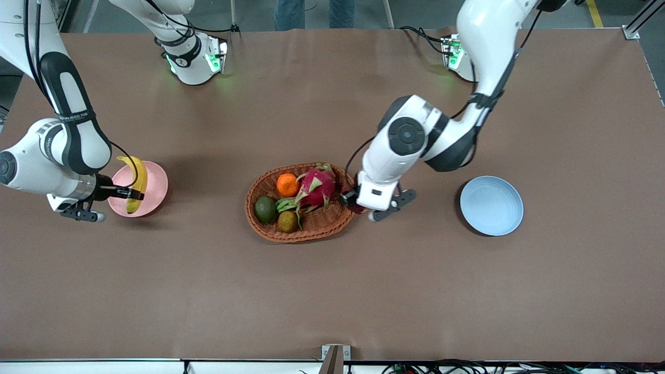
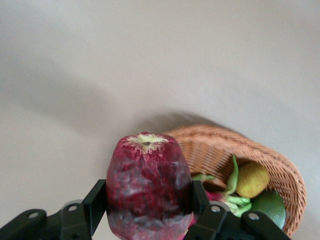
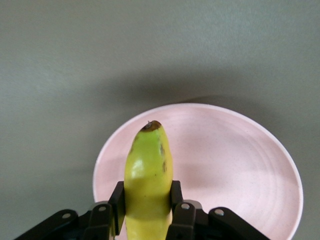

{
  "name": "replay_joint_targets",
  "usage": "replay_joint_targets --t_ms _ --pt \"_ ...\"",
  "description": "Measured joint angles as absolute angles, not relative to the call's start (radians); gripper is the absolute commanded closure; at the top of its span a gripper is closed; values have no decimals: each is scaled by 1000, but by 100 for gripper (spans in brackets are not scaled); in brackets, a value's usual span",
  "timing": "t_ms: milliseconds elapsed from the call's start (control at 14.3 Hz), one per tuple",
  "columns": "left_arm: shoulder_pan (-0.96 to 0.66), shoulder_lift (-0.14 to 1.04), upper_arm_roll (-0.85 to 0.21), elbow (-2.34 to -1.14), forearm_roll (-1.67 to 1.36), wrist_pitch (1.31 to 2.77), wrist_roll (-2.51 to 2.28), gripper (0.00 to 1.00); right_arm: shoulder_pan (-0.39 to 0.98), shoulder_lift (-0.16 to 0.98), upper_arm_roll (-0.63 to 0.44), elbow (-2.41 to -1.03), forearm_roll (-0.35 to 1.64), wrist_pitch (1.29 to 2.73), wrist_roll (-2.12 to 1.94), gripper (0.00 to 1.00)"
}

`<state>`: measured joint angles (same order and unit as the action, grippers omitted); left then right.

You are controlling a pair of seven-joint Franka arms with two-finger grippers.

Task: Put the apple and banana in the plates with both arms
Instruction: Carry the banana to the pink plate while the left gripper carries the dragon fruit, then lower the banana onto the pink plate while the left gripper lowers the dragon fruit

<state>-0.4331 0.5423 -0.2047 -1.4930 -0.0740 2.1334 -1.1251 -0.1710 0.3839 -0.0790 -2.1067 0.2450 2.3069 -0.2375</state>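
I will use my left gripper to set the dark red apple down and let it go on the light blue plate (image 1: 511, 211), near the plate's rim farthest from the basket.
My right gripper (image 1: 127, 193) is shut on the yellow banana (image 1: 139, 182) and holds it over the pale pink plate (image 1: 158, 179) at the right arm's end of the table. In the right wrist view the fingers (image 3: 116, 200) clamp the banana (image 3: 148, 170) above the pink plate (image 3: 225, 160). My left gripper (image 1: 350, 201) is shut on the dark red apple (image 2: 148, 187), well above the table beside the basket's rim toward the left arm's end. The apple is mostly hidden in the front view. The light blue plate (image 1: 491, 205) lies empty toward the left arm's end.
An oval wicker basket (image 1: 311, 232) sits mid-table, holding a pink dragon fruit (image 1: 317, 187), an orange (image 1: 287, 184), a green fruit (image 1: 265, 209) and a brownish-green fruit (image 1: 287, 222). The basket also shows in the left wrist view (image 2: 215, 145).
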Motion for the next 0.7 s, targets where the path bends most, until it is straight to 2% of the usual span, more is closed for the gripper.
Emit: replay_joint_targets --t_ms 209,279,349,419,698 --pt "-303 476 -202 -1495 -61 1980 -934 65 -171 384 -73 -2132 253 2342 -244 95" --pt "-258 460 -202 -1501 -55 1937 -857 65 -171 384 -72 -2133 253 2346 -244 88" --pt "-212 443 -202 -1517 -40 1913 -777 65 -171 384 -72 -2133 254 2348 -244 77" --pt "-167 427 -202 -1543 -13 1903 -696 65 -171 384 -71 -2133 254 2349 -244 71" --pt "-22 384 -205 -1688 77 1914 -448 65 -171 384 -71 -2131 254 2356 -244 29"
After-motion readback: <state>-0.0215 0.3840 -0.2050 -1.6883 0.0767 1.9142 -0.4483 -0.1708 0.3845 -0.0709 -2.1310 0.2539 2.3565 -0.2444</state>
